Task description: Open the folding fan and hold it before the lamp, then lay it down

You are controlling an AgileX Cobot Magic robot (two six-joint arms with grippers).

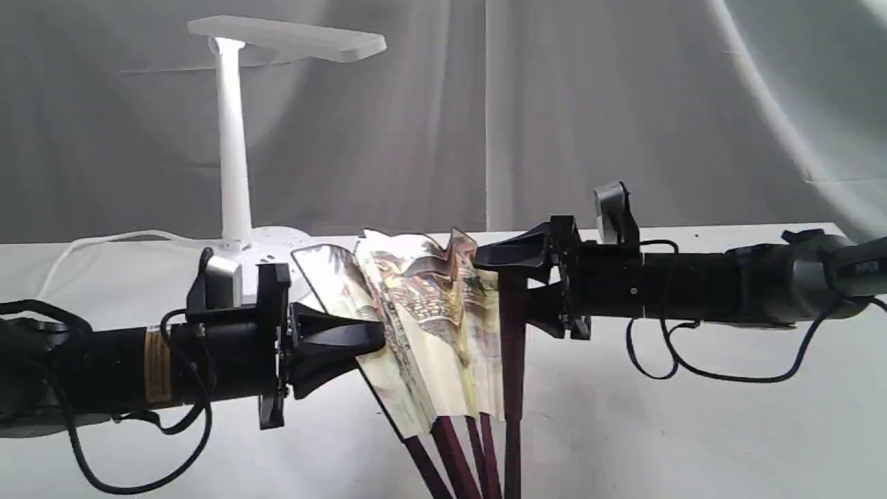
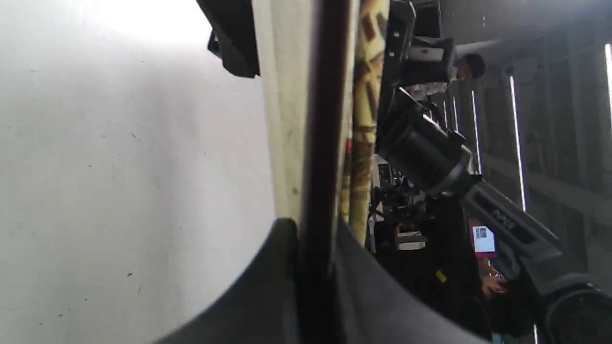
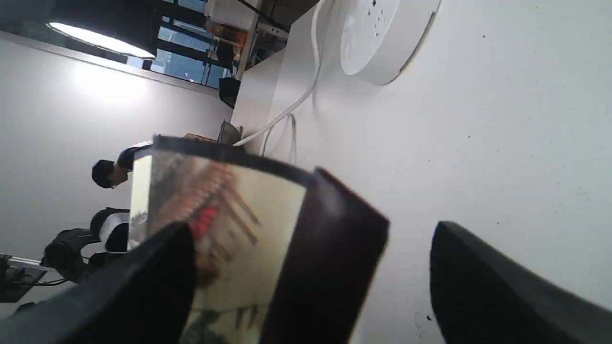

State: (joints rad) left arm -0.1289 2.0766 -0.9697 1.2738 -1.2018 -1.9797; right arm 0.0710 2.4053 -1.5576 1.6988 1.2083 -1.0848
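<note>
The fan's guard is held by my left gripper midway down the leaf, so that gripper should open, move up and take the guard nearer its top (image 1: 311, 271).
The folding fan (image 1: 429, 312) is partly spread and upright above the table, its maroon ribs meeting low at the frame's bottom edge. My left gripper (image 1: 374, 339) is shut on its left guard; in the left wrist view the dark guard (image 2: 325, 143) runs straight between the closed fingers of the left gripper (image 2: 313, 229). My right gripper (image 1: 506, 284) stands open around the right maroon guard (image 3: 330, 258), which sits about midway between the fingers. The white lamp (image 1: 232, 138) stands behind and left of the fan, its round base (image 3: 382, 38) showing in the right wrist view.
The lamp's white cord (image 1: 104, 242) trails left across the white table (image 1: 693, 430). A grey curtain (image 1: 554, 104) hangs behind. Black cables dangle under both arms.
</note>
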